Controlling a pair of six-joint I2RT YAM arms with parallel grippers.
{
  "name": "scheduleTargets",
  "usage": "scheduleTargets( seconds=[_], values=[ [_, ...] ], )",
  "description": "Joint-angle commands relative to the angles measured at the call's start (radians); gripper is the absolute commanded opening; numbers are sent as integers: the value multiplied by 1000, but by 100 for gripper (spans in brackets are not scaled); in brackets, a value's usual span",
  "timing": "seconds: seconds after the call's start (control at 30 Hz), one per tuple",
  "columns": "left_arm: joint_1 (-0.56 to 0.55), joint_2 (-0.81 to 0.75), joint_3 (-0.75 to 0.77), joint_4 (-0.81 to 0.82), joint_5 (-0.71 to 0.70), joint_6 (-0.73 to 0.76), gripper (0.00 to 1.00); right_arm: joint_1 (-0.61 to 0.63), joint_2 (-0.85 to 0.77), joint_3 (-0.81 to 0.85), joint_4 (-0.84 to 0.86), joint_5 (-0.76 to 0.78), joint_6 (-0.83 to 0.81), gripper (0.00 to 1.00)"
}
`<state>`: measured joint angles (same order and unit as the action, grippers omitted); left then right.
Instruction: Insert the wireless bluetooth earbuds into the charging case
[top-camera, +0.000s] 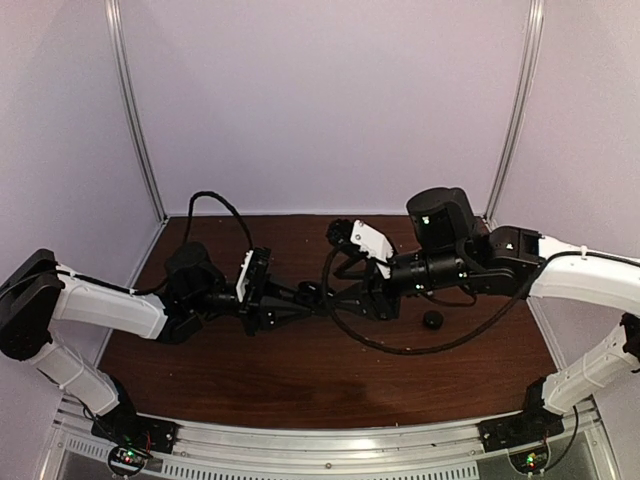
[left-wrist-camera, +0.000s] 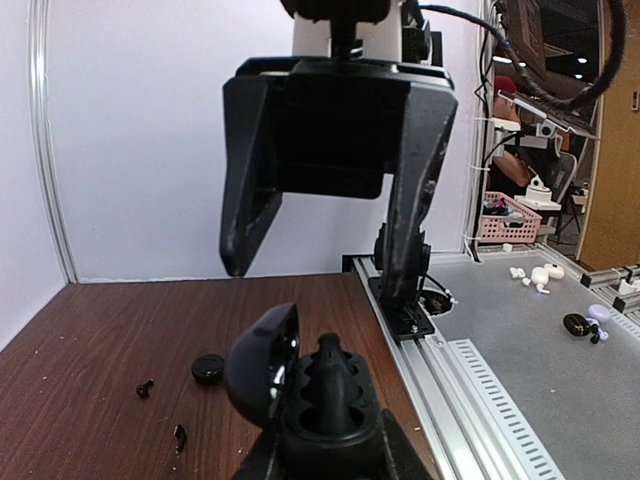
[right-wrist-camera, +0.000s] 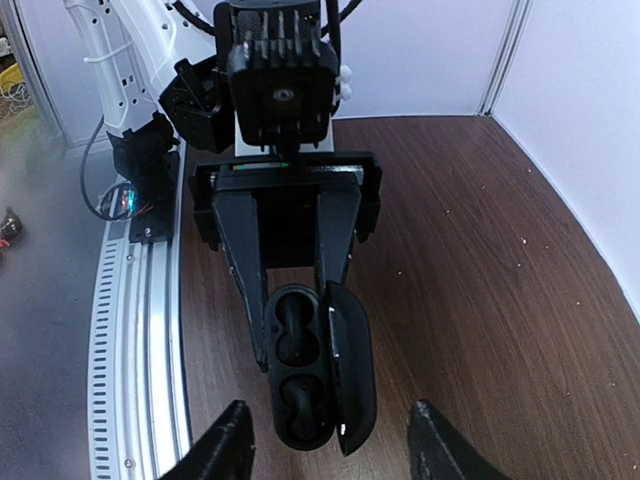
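Next, my left gripper puts the charging case down on the back part of the brown table (top-camera: 275, 271).
My left gripper (top-camera: 303, 295) is shut on the charging case (top-camera: 313, 292), a black oval case with its lid open. In the left wrist view the case (left-wrist-camera: 325, 405) fills the bottom, with the lid (left-wrist-camera: 262, 362) swung out to the left. In the right wrist view the case (right-wrist-camera: 300, 375) sits between the left fingers (right-wrist-camera: 238, 265), just ahead of my right gripper (right-wrist-camera: 335, 445), which is open and empty. I cannot tell what its dark wells hold. A small black round disc (top-camera: 432, 320) lies on the table, also seen in the left wrist view (left-wrist-camera: 208, 369).
Two tiny black bits (left-wrist-camera: 145, 386) (left-wrist-camera: 180, 435) lie on the brown table (top-camera: 300, 380). A black cable (top-camera: 400, 345) loops under the right arm. White walls and metal posts (top-camera: 135, 110) close in the back and sides. An aluminium rail (right-wrist-camera: 135, 330) runs along the near edge.
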<state>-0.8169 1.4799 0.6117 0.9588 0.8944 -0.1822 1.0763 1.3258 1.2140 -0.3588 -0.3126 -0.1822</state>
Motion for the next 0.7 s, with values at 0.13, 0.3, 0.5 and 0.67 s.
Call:
scheduleTargets(
  seconds=[0.13, 0.3, 0.5, 0.67],
  values=[
    [6, -26, -7, 66, 11, -7, 0, -60, 5, -38, 66, -144, 32, 66],
    [7, -19, -2, 64, -4, -11, 0, -61, 30, -29, 63, -206, 21, 67],
    [8, -15, 6, 60, -27, -31, 0, -61, 45, -19, 43, -280, 0, 62],
    [11, -11, 8, 64, -39, -46, 0, -61, 39, -16, 31, -321, -17, 57]
  ],
)
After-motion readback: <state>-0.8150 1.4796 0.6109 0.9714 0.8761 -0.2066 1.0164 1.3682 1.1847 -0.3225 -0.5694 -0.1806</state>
